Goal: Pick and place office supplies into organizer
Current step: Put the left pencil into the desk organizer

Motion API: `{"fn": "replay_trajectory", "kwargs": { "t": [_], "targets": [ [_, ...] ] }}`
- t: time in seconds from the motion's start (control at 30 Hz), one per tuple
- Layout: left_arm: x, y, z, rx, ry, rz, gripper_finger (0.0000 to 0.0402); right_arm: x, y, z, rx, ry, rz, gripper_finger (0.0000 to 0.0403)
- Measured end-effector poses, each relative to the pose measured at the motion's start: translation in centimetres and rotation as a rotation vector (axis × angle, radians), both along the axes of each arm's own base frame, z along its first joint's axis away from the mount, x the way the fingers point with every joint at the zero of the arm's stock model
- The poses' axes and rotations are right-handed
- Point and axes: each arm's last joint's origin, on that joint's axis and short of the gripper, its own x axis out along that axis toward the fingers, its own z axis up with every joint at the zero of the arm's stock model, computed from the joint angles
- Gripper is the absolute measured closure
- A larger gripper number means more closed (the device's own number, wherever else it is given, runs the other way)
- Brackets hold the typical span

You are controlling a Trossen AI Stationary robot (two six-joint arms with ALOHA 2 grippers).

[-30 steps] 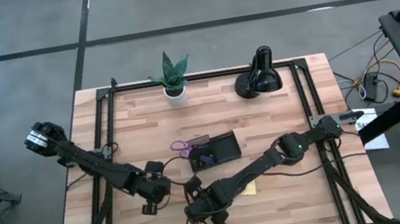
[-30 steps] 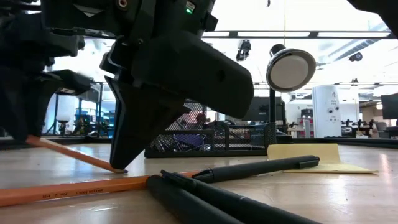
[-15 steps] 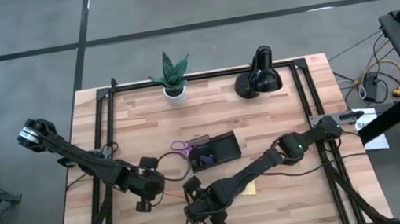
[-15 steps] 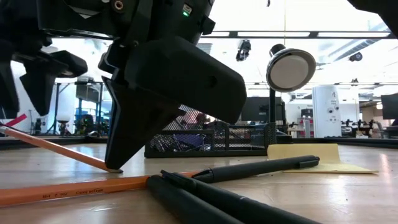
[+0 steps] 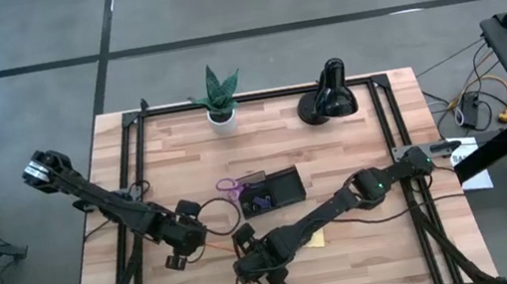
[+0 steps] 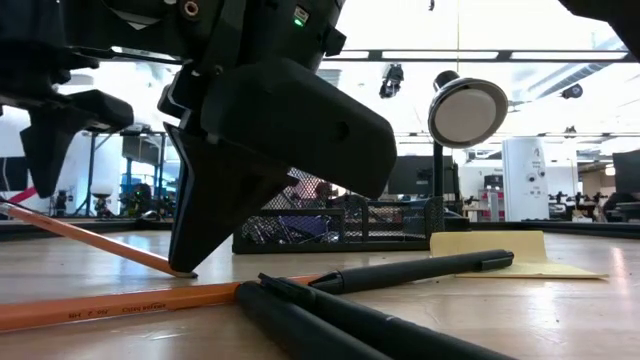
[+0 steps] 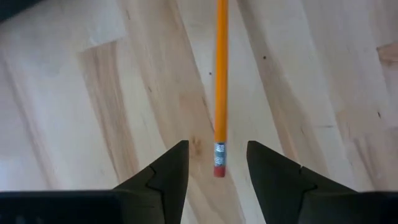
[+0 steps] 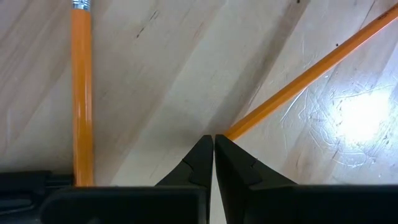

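Note:
The slanting orange pencil's lower end is at my right gripper's fingers, so my left gripper closes on the raised eraser end (image 7: 219, 167) next, before lifting it.
An orange pencil (image 7: 220, 74) slants between my two grippers; its eraser end (image 6: 22, 195) stands off the table. My left gripper (image 7: 216, 146) is open, its fingers on either side of the eraser end (image 7: 218, 168) without touching it. My right gripper (image 8: 214, 138) is shut at the pencil's other end, near the table's front edge (image 5: 245, 264). A second orange pencil (image 8: 81, 93) and three black pens (image 6: 400, 272) lie flat by the right gripper. The black organizer (image 5: 273, 191) stands mid-table, with purple-handled scissors (image 5: 230, 186) at its left side. My right gripper has the slanting pencil's lower end (image 8: 231, 130) at the very tips of its shut fingers, which point steeply down and reach the table (image 6: 185, 268). The fingertips hide whether that end is pinched or pressed. The pencil rises from there toward the left gripper.
A yellow sticky-note pad (image 6: 500, 255) lies right of the right gripper. A black desk lamp (image 5: 327, 96) and a small potted plant (image 5: 217, 97) stand at the far edge. Bare wood stretches along the table's left and right sides.
My left gripper has opened, let go of the pencil's eraser end, and gone a little up and toward the table's left edge. The pencil still slants with its lower end at my right gripper, which has kept still.

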Motion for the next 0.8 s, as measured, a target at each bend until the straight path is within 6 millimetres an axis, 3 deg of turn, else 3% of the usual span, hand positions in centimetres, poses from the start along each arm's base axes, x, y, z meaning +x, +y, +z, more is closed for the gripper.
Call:
{"fn": "replay_trajectory", "kwargs": {
  "t": [0.5,0.8],
  "targets": [
    [0.3,-0.2,-1.8,0.039,0.069,-0.026,0.0259,0.0,0.0,0.0,0.002,0.000,-0.003,0.0394],
    [0.5,-0.3,-1.8,0.036,0.051,-0.045,0.0341,0.0,0.0,0.0,0.002,0.001,-0.005,0.0394]
  ]
}}
